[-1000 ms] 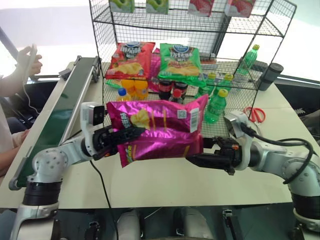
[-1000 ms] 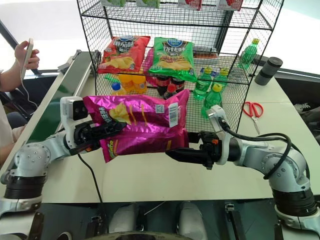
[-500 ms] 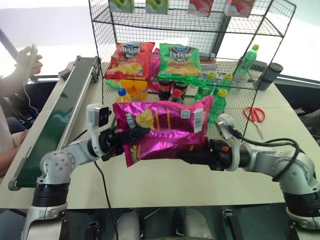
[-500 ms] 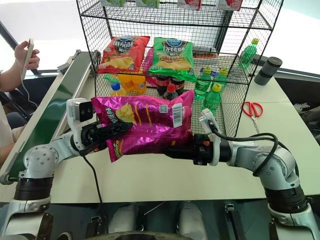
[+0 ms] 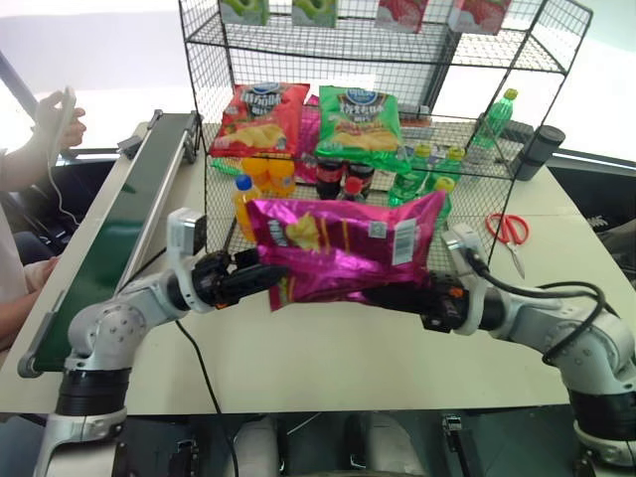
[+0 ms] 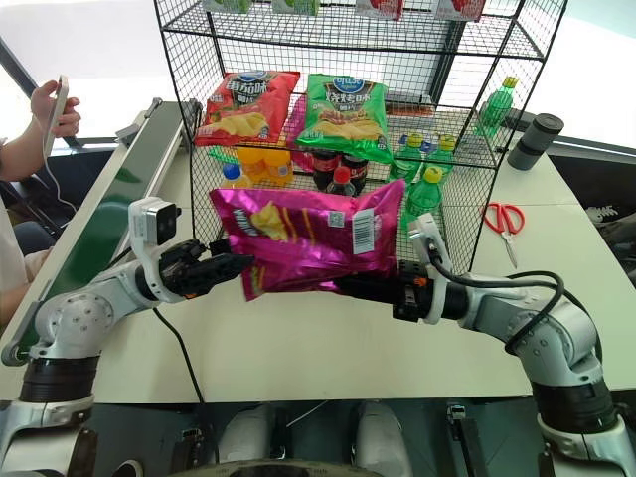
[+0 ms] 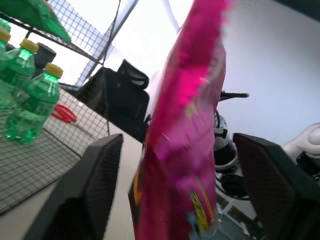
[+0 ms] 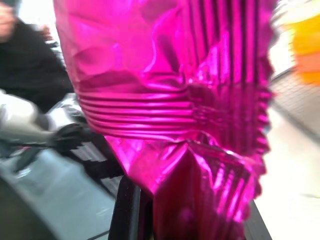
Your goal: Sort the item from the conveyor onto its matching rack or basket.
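Observation:
The robot's right gripper is going to release the pink chips bag on the rack's middle level (image 5: 450, 132), next to the green chips bag.
The item, a crinkly pink chips bag (image 5: 343, 248), hangs in the air in front of the rack's lower tier. My right gripper (image 5: 384, 295) is shut on its lower right edge; in the right wrist view the foil (image 8: 170, 100) is pinched just above a black finger (image 8: 127, 210). My left gripper (image 5: 266, 277) is open at the bag's left end, its fingers (image 7: 95, 190) spread wide on either side of the bag (image 7: 185, 140) without clamping it. The conveyor (image 5: 109, 238) runs along the table's left side. The black wire rack (image 5: 318, 48) stands behind the bag.
A red chips bag (image 5: 260, 117) and a green chips bag (image 5: 360, 121) lie on the rack's middle tier, with bottles (image 5: 427, 169) below. Red scissors (image 5: 507, 231) and a dark cup (image 5: 540, 151) sit at the right. A person's hand (image 5: 55, 124) holds a phone at the far left.
My right gripper closed on the bag's lower right edge, then my left gripper opened and let go. The bag has shifted to the right.

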Controlling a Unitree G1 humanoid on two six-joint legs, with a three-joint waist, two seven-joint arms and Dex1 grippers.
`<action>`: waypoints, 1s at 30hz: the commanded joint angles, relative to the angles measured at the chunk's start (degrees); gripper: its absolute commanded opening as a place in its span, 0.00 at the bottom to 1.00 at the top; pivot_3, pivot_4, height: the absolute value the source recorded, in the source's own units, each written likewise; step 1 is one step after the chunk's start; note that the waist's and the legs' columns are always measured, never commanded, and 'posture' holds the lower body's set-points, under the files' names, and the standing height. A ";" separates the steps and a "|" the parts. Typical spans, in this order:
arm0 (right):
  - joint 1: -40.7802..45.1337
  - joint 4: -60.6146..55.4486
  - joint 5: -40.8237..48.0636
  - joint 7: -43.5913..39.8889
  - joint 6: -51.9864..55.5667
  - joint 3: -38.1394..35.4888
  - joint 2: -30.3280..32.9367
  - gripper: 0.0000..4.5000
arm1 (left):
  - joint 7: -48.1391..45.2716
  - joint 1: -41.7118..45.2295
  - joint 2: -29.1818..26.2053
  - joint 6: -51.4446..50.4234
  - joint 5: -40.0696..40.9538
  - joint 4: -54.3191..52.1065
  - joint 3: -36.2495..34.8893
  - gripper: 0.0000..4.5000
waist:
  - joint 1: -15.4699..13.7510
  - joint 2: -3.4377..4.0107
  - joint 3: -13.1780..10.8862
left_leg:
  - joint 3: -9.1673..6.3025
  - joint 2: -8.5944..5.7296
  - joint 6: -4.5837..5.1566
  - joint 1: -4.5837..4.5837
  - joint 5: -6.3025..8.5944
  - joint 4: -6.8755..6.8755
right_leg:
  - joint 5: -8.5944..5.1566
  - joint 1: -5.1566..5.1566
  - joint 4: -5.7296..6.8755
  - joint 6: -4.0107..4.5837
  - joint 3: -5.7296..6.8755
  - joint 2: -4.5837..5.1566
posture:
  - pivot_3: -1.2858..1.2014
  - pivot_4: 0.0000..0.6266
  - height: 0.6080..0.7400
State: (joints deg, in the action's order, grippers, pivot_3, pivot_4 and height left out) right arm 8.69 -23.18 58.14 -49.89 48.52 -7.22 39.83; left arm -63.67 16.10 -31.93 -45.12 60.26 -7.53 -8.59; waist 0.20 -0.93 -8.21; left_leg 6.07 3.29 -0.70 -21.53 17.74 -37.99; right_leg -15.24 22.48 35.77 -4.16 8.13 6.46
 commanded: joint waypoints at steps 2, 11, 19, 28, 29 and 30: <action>-8.01 -6.79 -6.82 0.89 -9.21 -7.31 1.27 0.03 | -6.45 -3.00 -2.64 16.27 -13.00 0.52 0.18 1.00 | -0.65 0.04 -0.01 | 0.03 -0.04 0.00 0.01 0.01 0.05 | 0.00 0.01 -0.08 0.00 0.00 -0.02 | 0.52 0.24 0.98; -11.70 -12.69 -19.15 8.68 -26.66 -24.10 0.89 0.03 | -3.33 -0.48 5.71 30.51 -21.35 5.02 1.56 1.00 | -1.09 0.12 -0.06 | 0.07 0.06 0.18 -0.07 0.11 -0.02 | 0.04 -0.09 -0.44 -0.02 -0.02 0.01 | 0.52 0.24 0.98; -2.39 -2.60 -46.63 14.47 -47.07 -18.24 6.69 0.03 | -2.72 3.67 11.52 33.82 -24.25 7.54 4.94 1.00 | -0.85 0.11 -0.05 | 0.09 -0.01 0.15 0.02 0.09 0.04 | 0.12 -0.10 -0.40 -0.10 -0.04 -0.15 | 0.52 0.24 0.98; 6.43 16.07 -72.15 28.31 -58.85 -9.74 10.95 0.03 | -0.28 3.09 13.22 35.32 -25.46 5.18 5.91 1.00 | -0.77 0.12 -0.07 | 0.17 -0.06 -0.29 0.02 -0.17 0.03 | 0.11 -0.10 -0.40 -0.14 -0.05 -0.08 | 0.52 0.24 0.98; 7.56 17.68 -74.16 29.31 -59.18 -8.68 11.39 0.03 | 0.16 2.76 13.35 35.41 -25.57 4.62 6.01 1.00 | -0.76 0.13 -0.07 | 0.17 -0.06 -0.30 0.02 -0.18 0.03 | 0.11 -0.10 -0.39 -0.14 -0.05 -0.08 | 0.52 0.24 0.98; 8.45 19.15 -75.70 29.73 -59.66 -7.47 11.76 0.03 | 0.74 2.49 13.55 35.88 -25.93 4.11 6.08 1.00 | -0.74 0.15 -0.08 | 0.17 -0.06 -0.31 0.02 -0.18 0.03 | 0.11 -0.09 -0.38 -0.14 -0.05 -0.08 | 0.52 0.24 0.98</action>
State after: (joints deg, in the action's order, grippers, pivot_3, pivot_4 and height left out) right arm 15.25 -4.92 -14.67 -22.31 -9.71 -14.97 49.97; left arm -63.72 18.57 -18.65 -10.51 34.61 -0.89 -2.72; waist -0.54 -0.78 -8.28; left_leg 6.24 3.24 -1.01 -21.51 17.56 -37.96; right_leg -15.13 22.39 35.39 -4.30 8.07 6.39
